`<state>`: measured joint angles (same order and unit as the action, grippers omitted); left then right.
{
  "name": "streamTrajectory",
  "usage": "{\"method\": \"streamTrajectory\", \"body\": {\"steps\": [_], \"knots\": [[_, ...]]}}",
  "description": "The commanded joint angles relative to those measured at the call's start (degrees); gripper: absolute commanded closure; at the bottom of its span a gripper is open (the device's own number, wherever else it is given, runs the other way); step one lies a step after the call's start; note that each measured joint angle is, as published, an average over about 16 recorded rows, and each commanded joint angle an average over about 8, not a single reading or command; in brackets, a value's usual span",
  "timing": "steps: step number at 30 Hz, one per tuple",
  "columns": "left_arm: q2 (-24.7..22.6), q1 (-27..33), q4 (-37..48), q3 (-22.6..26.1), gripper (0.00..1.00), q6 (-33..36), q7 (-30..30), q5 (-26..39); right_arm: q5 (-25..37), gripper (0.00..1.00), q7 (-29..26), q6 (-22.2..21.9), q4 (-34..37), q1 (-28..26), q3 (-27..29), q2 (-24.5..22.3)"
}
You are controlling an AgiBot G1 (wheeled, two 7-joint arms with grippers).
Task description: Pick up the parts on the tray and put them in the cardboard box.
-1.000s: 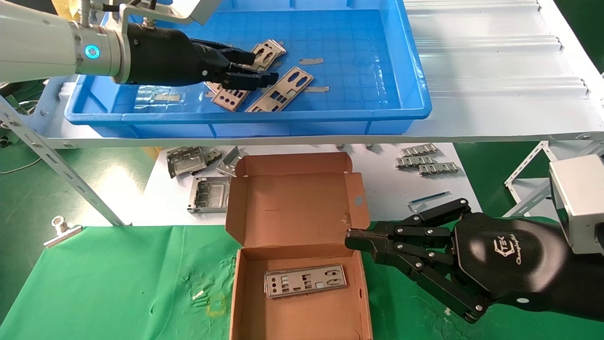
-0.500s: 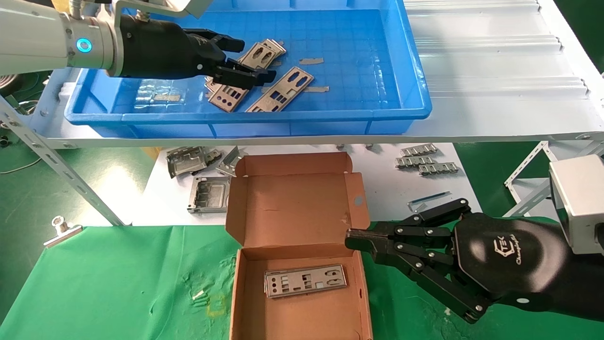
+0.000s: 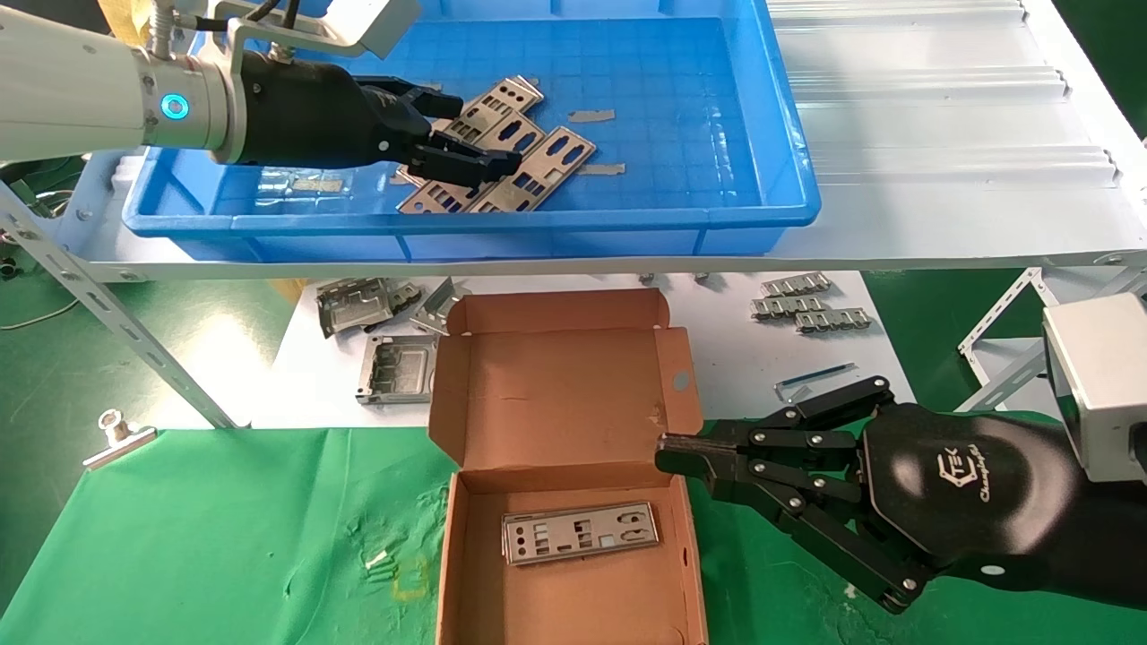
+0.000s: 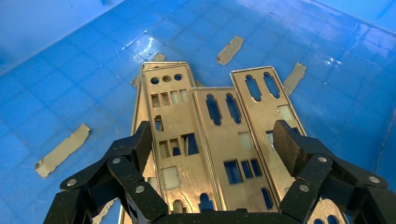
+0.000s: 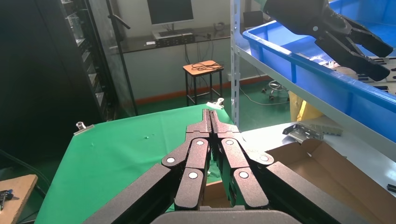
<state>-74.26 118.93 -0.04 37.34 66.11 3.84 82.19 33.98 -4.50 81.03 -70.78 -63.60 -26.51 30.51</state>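
My left gripper will close where it is and pinch the middle plate (image 3: pixel 513 133), because its open fingers are on either side of that plate.
Inside the blue tray (image 3: pixel 789 193) my left gripper (image 3: pixel 466 148) hovers open over the parts (image 3: pixel 538 166). Three of these silvery punched plates (image 4: pixel 229 140) lie side by side beneath it, spread about as wide as the gap between the fingers (image 4: pixel 140 144), and an edge of one more shows under the outermost. Nothing is gripped. The cardboard box (image 3: pixel 560 394) stands open on the green cloth with one plate (image 3: pixel 580 531) flat on its floor. My right gripper (image 3: pixel 668 457) rests shut beside the box's right wall, and its wrist view shows the fingertips (image 5: pixel 211 114) pressed together.
Short strips (image 3: pixel 591 116) of tape are stuck to the tray floor. Bent grey metal frames (image 3: pixel 394 367) and toothed strips (image 3: pixel 806 305) sit on the white surface behind the box. A shelf brace (image 3: pixel 116 322) and a metal clip (image 3: pixel 116 434) stand at the left.
My left gripper kept its height and opened wider over the plates. The plates under it have slid together and now lie side by side. The right arm has not moved.
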Motion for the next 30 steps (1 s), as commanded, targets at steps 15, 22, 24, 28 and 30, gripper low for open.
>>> {"method": "streamTrajectory", "body": {"steps": [15, 22, 24, 28, 30], "knots": [[-0.05, -0.01, -0.26, 0.42, 1.00, 0.70, -0.34, 0.58, 0.00, 1.00, 0.00, 0.00, 0.00, 0.00, 0.00, 0.00], [0.20, 0.24, -0.50, 0.39, 1.00, 1.00, -0.90, 0.52, 0.00, 1.00, 0.00, 0.00, 0.00, 0.00, 0.00, 0.00], [0.34, 0.37, -0.55, 0.35, 1.00, 1.15, -1.05, 0.47, 0.00, 1.00, 0.00, 0.00, 0.00, 0.00, 0.00, 0.00], [0.61, 0.69, -0.60, 0.26, 1.00, 1.33, -1.31, 0.34, 0.00, 1.00, 0.00, 0.00, 0.00, 0.00, 0.00, 0.00], [0.73, 0.88, -0.61, 0.20, 1.00, 1.34, -1.41, 0.25, 0.00, 1.00, 0.00, 0.00, 0.00, 0.00, 0.00, 0.00]]}}
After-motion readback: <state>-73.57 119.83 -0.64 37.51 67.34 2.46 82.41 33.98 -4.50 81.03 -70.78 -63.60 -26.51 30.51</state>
